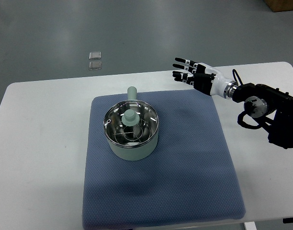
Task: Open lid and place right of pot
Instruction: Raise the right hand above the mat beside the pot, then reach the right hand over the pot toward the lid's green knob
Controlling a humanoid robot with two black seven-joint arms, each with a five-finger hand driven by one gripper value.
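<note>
I move my right gripper to the lid's green knob [130,118] next and close it there, because the lid has to come off the pot.
A pale green pot [132,143] with a short handle pointing away stands on the left half of a blue mat [185,167]. Its glass lid [131,125] with a steel rim and a green knob sits on top of the pot. My right hand [187,72] hovers over the table's far edge, up and to the right of the pot, well apart from it. Its fingers [181,61] are spread straight and hold nothing. The left arm does not show.
The mat lies on a white table [41,143]. To the right of the pot the mat is bare. Two small square plates [95,60] lie on the grey floor beyond the table. My right forearm [266,108] hangs over the table's right side.
</note>
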